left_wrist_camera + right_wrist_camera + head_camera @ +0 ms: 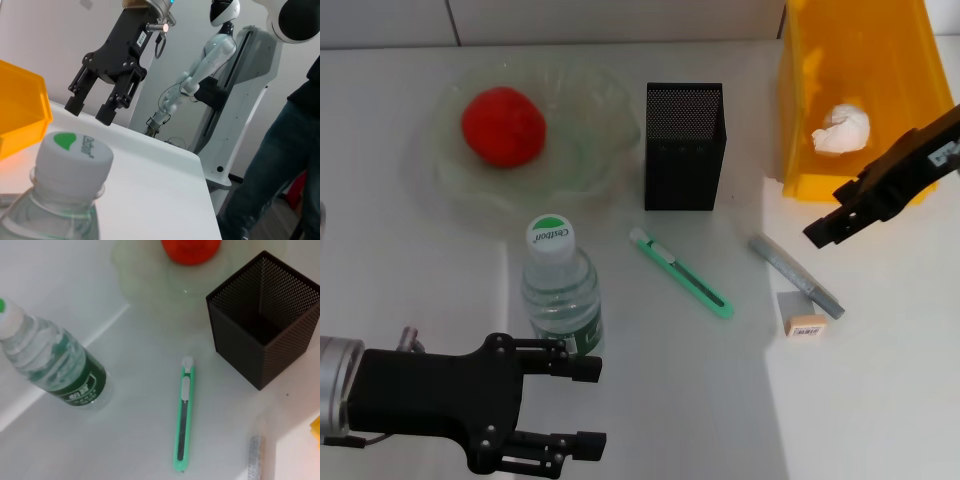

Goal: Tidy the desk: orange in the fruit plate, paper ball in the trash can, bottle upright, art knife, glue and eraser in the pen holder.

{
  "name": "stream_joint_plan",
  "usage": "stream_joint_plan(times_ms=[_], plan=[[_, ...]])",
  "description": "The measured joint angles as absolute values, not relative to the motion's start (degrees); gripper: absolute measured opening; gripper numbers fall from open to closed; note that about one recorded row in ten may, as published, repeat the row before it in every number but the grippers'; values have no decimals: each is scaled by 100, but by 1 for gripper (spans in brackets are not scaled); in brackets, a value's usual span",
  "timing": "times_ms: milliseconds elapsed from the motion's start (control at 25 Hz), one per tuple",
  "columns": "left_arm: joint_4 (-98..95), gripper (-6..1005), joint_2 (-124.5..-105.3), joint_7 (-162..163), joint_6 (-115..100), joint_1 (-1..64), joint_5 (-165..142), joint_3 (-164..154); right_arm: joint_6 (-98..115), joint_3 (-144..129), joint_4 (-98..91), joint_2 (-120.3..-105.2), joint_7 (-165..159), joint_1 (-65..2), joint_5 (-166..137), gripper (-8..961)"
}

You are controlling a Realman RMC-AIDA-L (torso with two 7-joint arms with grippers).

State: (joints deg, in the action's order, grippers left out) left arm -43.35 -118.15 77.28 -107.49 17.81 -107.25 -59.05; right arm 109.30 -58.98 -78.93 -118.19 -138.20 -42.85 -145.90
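Observation:
I need to next move my right gripper to the green art knife and close it on the middle of its body (685, 277) (183, 416), just past the knife's white slider.
The orange (503, 125) lies in the glass fruit plate (590, 160). The paper ball (842, 128) lies in the yellow bin (800, 120). The water bottle (560, 290) stands upright. The green art knife (680, 272), grey glue stick (797, 275) and eraser (805, 323) lie on the table by the black mesh pen holder (685, 145). My left gripper (585, 405) is open just in front of the bottle, not touching it. My right gripper (825, 228) is open, empty and raised above the glue stick; it also shows in the left wrist view (90, 111).
The right wrist view shows the bottle (55, 372), knife (184, 415), pen holder (265, 325) and orange (190, 247). Beyond the table's edge (195, 160) stand another robot (220, 75) and a person (280, 150).

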Motion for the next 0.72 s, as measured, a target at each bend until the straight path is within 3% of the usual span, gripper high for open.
stream_joint_plan(times_ms=[40, 120, 720], plan=[[-4293, 740, -11816, 7691, -10735, 1782, -10725, -5903, 10836, -6171, -7809, -11909, -14049, -4434, -14760, 695], [-4255, 740, -11818, 7658, -10709, 1783, -10726, -5897, 10582, -6636, -7643, -11926, -14384, -4540, -14796, 695], [-4227, 740, -11830, 7512, -10607, 1757, -10722, -5897, 8750, -8996, -6626, -11962, -15745, -5035, -14853, 694]])
